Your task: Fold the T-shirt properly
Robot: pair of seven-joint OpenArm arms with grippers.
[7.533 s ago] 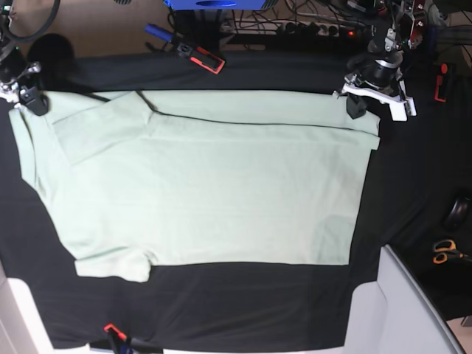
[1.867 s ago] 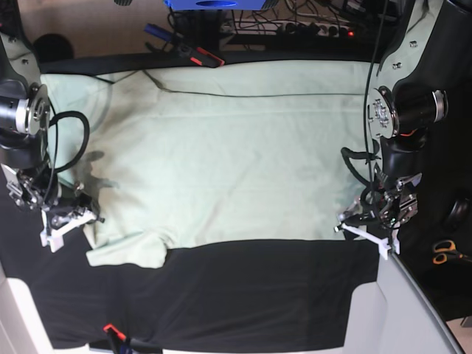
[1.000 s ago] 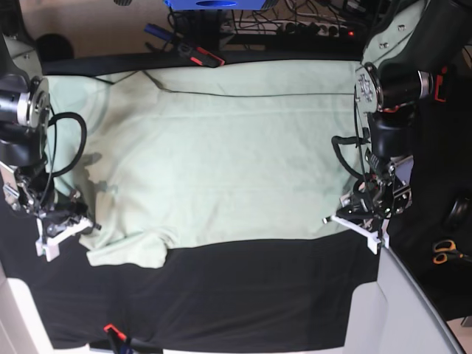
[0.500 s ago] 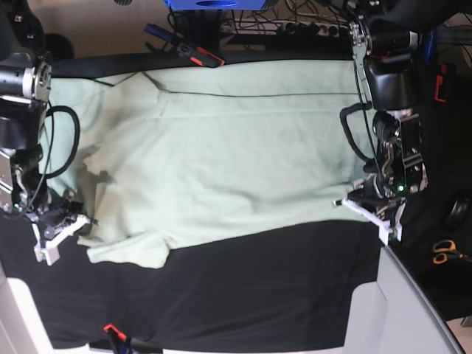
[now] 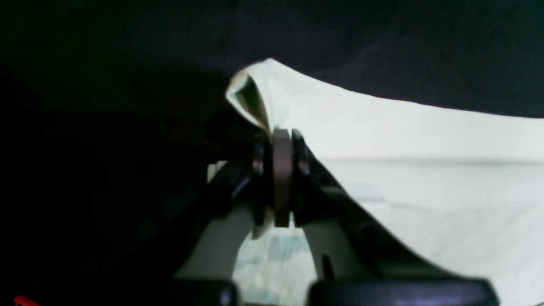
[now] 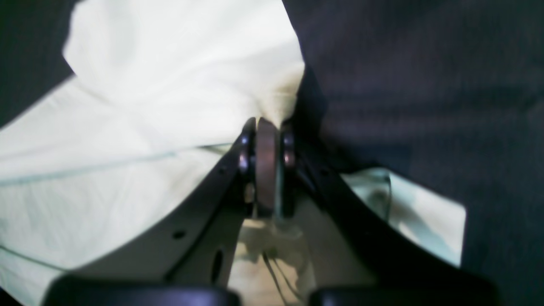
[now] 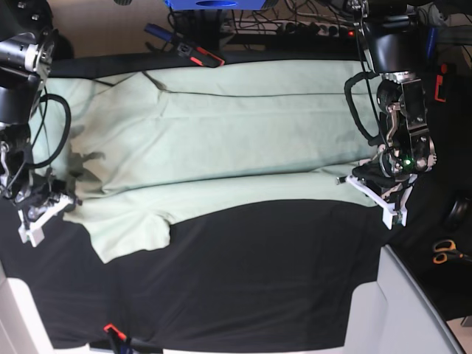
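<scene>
The T-shirt's far edge sits farther back than the flap by my right gripper, so my left gripper should open, retake the T-shirt's far corner (image 7: 364, 198) and pull it outward.
The pale mint-green T-shirt (image 7: 221, 125) lies spread across the black table cloth (image 7: 258, 287). My left gripper (image 7: 366, 182), on the base view's right, is shut on the shirt's near right corner. The left wrist view shows its fingers (image 5: 281, 170) pinching a folded bit of shirt edge (image 5: 259, 97). My right gripper (image 7: 53, 203), on the base view's left, is shut on the near left edge by the sleeve (image 7: 129, 232). In the right wrist view the cloth (image 6: 170, 85) bunches at the closed fingertips (image 6: 264, 148). The near edge is lifted and drawn back.
A red and black clamp (image 7: 200, 56) and a power strip (image 7: 310, 28) sit beyond the table's far edge. Scissors (image 7: 445, 251) lie at the right. A grey-white panel (image 7: 413, 310) stands at the near right corner. A small red clip (image 7: 112, 330) sits on the near edge.
Both grippers have moved toward the far side with the shirt's near edge in them. The edge now lies further back, and more black cloth shows in front.
</scene>
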